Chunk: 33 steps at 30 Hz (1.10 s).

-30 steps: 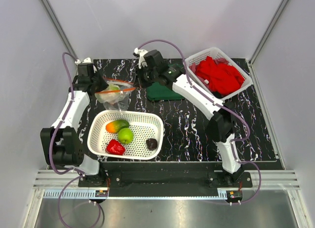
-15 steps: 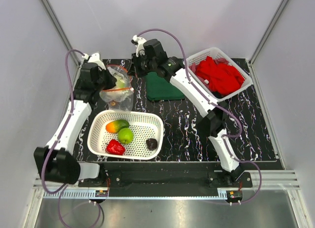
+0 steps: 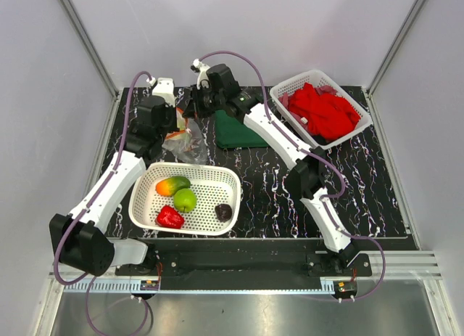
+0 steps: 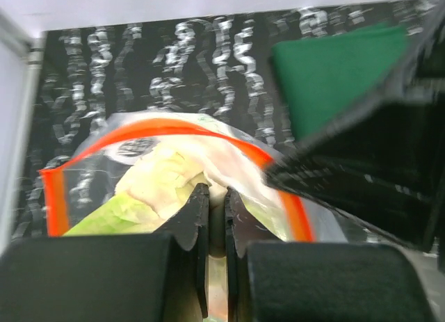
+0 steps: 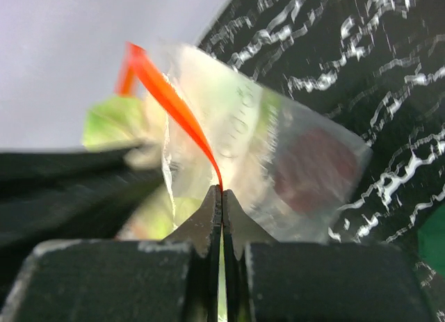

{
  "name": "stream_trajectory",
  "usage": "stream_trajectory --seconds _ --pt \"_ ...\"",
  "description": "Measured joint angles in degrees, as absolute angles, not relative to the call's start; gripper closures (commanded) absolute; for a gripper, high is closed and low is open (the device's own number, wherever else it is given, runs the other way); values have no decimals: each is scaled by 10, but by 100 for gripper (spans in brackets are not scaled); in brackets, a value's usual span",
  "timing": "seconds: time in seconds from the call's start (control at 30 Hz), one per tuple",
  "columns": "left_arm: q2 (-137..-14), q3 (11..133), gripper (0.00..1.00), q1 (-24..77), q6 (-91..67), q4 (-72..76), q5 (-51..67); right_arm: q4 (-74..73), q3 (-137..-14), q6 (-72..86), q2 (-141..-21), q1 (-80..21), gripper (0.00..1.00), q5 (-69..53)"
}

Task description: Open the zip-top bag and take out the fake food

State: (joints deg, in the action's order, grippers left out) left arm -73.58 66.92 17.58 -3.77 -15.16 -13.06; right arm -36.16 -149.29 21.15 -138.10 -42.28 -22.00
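My left gripper is going to the white basket [image 3: 205, 197] with the white-green cauliflower. I should set the cauliflower down there, between the green apple and the dark piece.
The zip-top bag [image 3: 184, 141] hangs clear of the table at the back left, held by my right gripper alone. My left gripper [image 3: 176, 125] is shut on the cauliflower's stem in the mouth of the bag [image 4: 139, 138]. The white-green cauliflower [image 4: 156, 186] is inside. My right gripper [image 3: 191, 108] is shut on one wall at the zip strip [image 5: 174, 99], with the bag [image 5: 278, 162] spread past it. The white basket [image 3: 225, 178] holds the mango [image 3: 172, 184], green apple [image 3: 185, 199], red pepper [image 3: 170, 218] and dark piece [image 3: 223, 212].
A folded green cloth [image 3: 239, 133] lies just right of the bag. A white basket [image 3: 361, 120] of red cloths [image 3: 322, 109] stands at the back right. The back wall is close behind both grippers.
My left gripper has risen, and both grippers have moved toward each other with the bag. The left arm swung right from the table's left edge, and the bag now hangs higher between them.
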Motion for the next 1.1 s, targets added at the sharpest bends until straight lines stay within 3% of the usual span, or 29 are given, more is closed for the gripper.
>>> stream_trajectory --seconds 0.23,0.43,0.8,1.1 --pt "-736 699 100 179 13 -162 -263 -361 -1409 177 -1375 -420 100 -220" --pt "-691 699 100 186 -5 -180 -345 -352 -1411 175 -1374 -414 100 -226" --pt "-533 697 100 185 -140 -293 -331 -345 -1450 168 -1374 -413 100 -255" --pt "-631 739 100 168 -126 -265 -294 -340 -1439 167 -1373 -416 100 -264"
